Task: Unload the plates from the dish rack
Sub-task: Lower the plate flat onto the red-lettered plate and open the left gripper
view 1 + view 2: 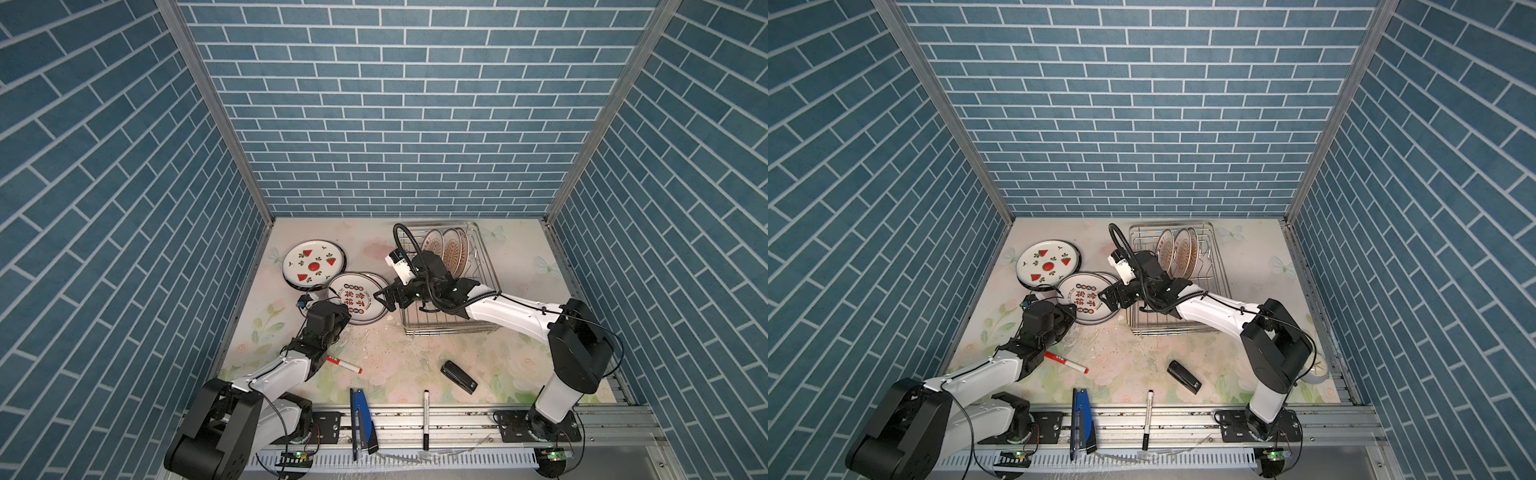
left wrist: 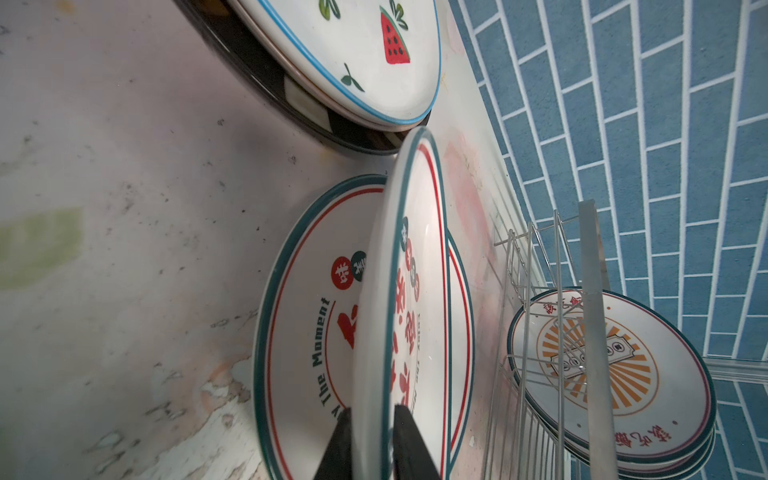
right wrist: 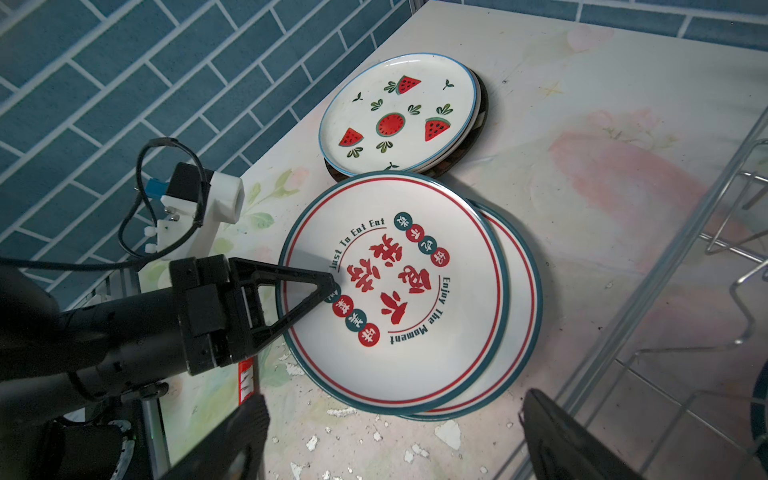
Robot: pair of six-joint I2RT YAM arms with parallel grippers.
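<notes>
Next, I close my right gripper on the upper rim point(image 1: 442, 240) of the sunburst plate nearest the red-character plates.
Three sunburst plates point(image 1: 453, 251) point(image 1: 1183, 251) point(image 2: 602, 365) stand upright in the silver wire dish rack point(image 1: 486, 266) point(image 1: 1219, 266) point(image 2: 523, 291) point(image 3: 706, 232) at the back right. A watermelon plate point(image 1: 314, 264) point(image 1: 1048, 262) point(image 3: 399, 114) tops a stack at the back left. Beside it, a plate with red characters point(image 1: 355, 301) point(image 1: 1086, 301) point(image 3: 390, 291) point(image 2: 409, 249) is held tilted above a matching plate point(image 3: 519, 299) point(image 2: 299, 311). My left gripper point(image 1: 347, 309) point(image 1: 1071, 309) point(image 2: 372, 415) is shut on the upper plate's near-left rim. My right gripper point(image 1: 384, 301) point(image 1: 1108, 297) point(image 3: 390, 436) hangs open and empty between these plates and the rack.
On the flowered table's front half lie a red marker point(image 1: 343, 364) and a black stapler point(image 1: 459, 377), and on the metal rail in front of it a blue stapler point(image 1: 359, 419) and a black marker point(image 1: 426, 419). Blue brick walls close in the left, back and right sides. Paint chips point(image 3: 449, 432) are scattered below the right gripper.
</notes>
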